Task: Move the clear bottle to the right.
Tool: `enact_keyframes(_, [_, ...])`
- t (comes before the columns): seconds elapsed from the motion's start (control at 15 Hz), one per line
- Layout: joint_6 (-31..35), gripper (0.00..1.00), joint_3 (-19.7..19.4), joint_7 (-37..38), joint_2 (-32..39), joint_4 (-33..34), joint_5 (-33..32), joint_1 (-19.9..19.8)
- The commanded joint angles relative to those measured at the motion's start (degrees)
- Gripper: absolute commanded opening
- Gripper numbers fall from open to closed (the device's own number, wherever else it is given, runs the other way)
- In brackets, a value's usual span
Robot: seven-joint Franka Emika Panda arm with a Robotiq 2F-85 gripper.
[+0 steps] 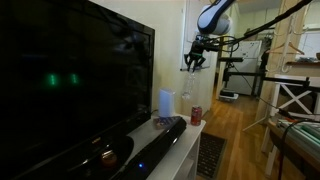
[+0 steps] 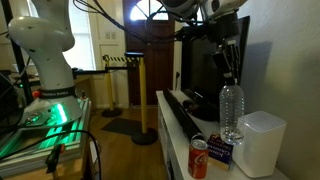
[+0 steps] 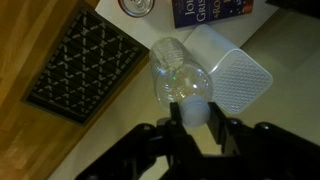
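Note:
Next, I set the clear bottle down with my gripper on the white TV stand (image 1: 188, 118) (image 3: 161, 25), next to the red soda can.
The clear bottle (image 2: 231, 110) is a see-through plastic water bottle. It hangs from my gripper above the white TV stand (image 2: 172, 104), between a red soda can (image 2: 199, 158) and a white rounded container (image 2: 262, 143). My gripper (image 2: 231, 80) comes down onto its top at a slight tilt. In the wrist view I look down the bottle (image 3: 175, 70), and my gripper (image 3: 190, 112) has its two fingers pressed against the pale cap from both sides. In an exterior view my gripper (image 1: 194, 66) hangs above the stand, and the clear bottle is plainly visible hanging from it.
A blue book (image 2: 221, 150) lies by the can and also shows in the wrist view (image 3: 215, 10). The white container (image 3: 236, 75) is near the bottle. A black soundbar (image 2: 186, 118) and the TV (image 1: 70, 80) run along the stand. A floor vent (image 3: 80, 65) lies below the stand's edge.

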Motion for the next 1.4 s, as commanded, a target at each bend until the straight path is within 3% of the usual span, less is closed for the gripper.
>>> enact_keyframes(0.0, [2.59, 0.08, -1.05, 5.84, 1.99, -0.49, -2.39, 0.37])
enact_keyframes(0.47, [10.48, 0.08, -0.2, 5.97, 8.7, -0.31, 1.87, -0.46])
enact_keyframes(0.6, [11.95, 0.08, 1.72, 3.95, 9.78, -0.31, 5.63, -1.8])
enact_keyframes(0.93, [13.05, 0.08, 5.46, -0.31, 12.52, 0.29, 12.58, -3.88])
enact_keyframes(1.33, [13.05, 0.08, 5.29, -1.66, 15.25, 1.28, 13.85, -4.49])
